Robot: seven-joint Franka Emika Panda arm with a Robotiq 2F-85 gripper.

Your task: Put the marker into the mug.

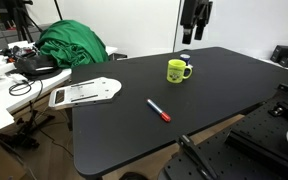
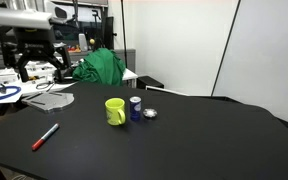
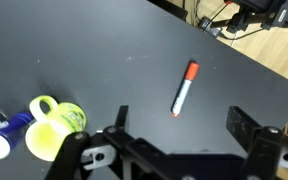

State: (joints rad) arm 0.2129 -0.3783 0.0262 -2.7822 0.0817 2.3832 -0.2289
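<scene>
Next, my gripper should go down to the red marker's white body (image 1: 155, 106) (image 3: 181, 97) and close there, leaving the marker's red cap sticking out.
The red marker (image 1: 159, 110) lies flat on the black table (image 1: 224, 85), in front of the lime mug (image 1: 178, 70). Both also show in both exterior views, the marker (image 2: 45, 136) lying flat and the mug (image 2: 115, 111) standing upright. In the wrist view the marker (image 3: 185, 88) lies below and between my fingers, and the mug (image 3: 52, 125) is at the lower left. My gripper (image 3: 182, 125) is open and empty. It hangs high above the table in both exterior views (image 1: 192, 20) (image 2: 29, 65), clear of both things.
A small blue-and-white container (image 2: 135, 107) and a small silver object (image 2: 150, 113) stand next to the mug. A silver flat plate (image 1: 84, 93) overhangs the table's edge. A green cloth (image 1: 72, 45) and cluttered desks lie beyond the table.
</scene>
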